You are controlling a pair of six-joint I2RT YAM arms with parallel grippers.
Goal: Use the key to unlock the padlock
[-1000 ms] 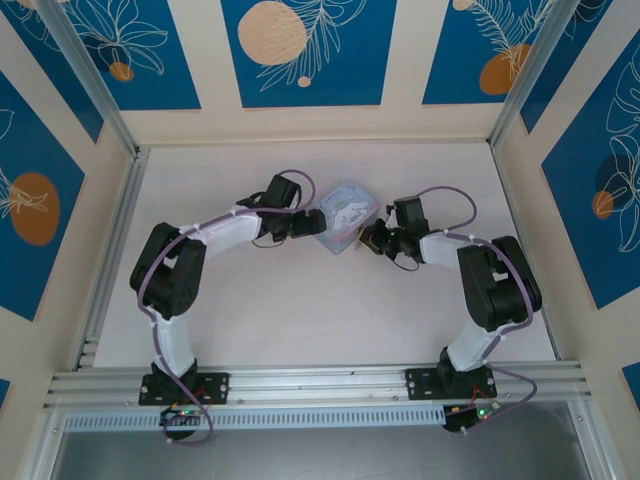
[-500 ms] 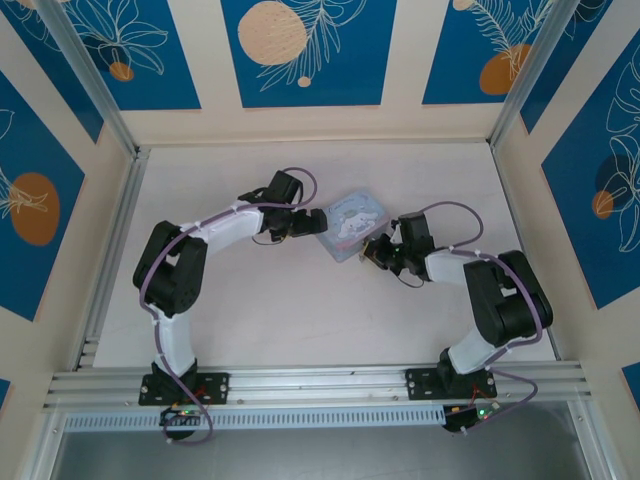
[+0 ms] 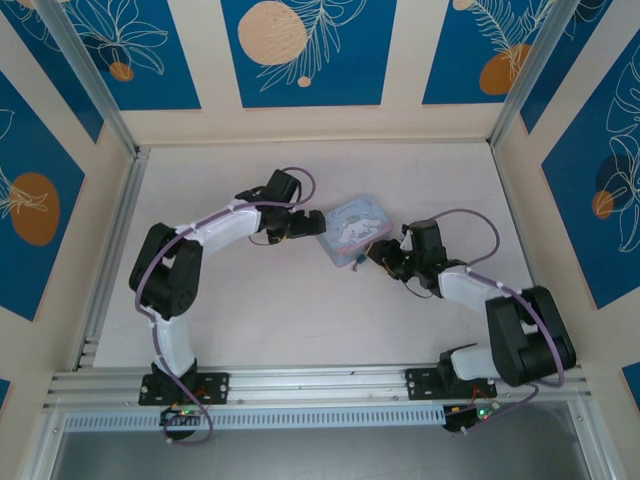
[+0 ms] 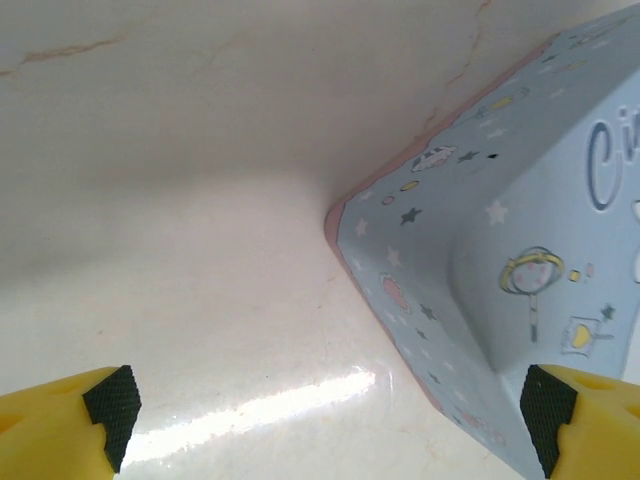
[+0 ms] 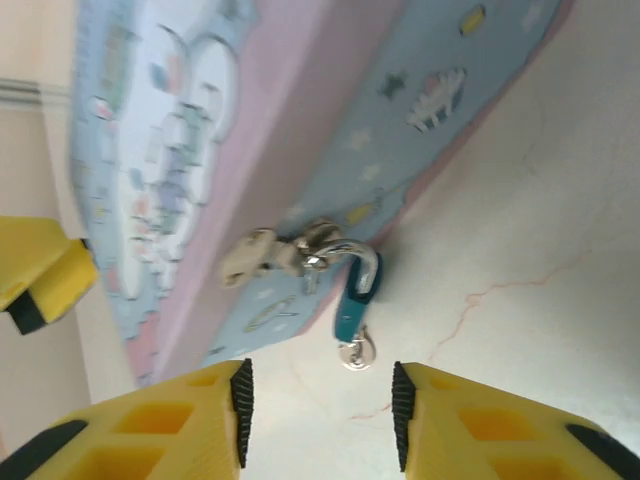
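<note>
The blue padlock's shackle has its loose end standing clear of the padlock's body. I will grip the body (image 5: 353,304) past the key with my right gripper and unhook the padlock.
The tiny blue padlock (image 5: 350,303) hangs by its grey shackle from the clasp (image 5: 262,255) on the side of the light blue cartoon tin box (image 5: 150,150). The key (image 5: 356,351), a small round metal head, sticks out of the padlock's bottom end. My right gripper (image 5: 320,412) stands open just short of the key and holds nothing. In the top view the padlock (image 3: 355,262) is a small speck at the box's near edge, with the right gripper (image 3: 385,255) beside it. My left gripper (image 4: 328,420) is open wide at the box's left corner (image 4: 345,215).
The tin box (image 3: 353,230) lies flat on the pale table (image 3: 300,310) between both grippers. A yellow finger (image 5: 40,272) of the left gripper (image 3: 308,225) shows past the box. Patterned walls and metal rails ring the table.
The box has turned a little and slid toward the front. My right gripper opened off the key and drew back toward me. The left gripper opened a little wider.
</note>
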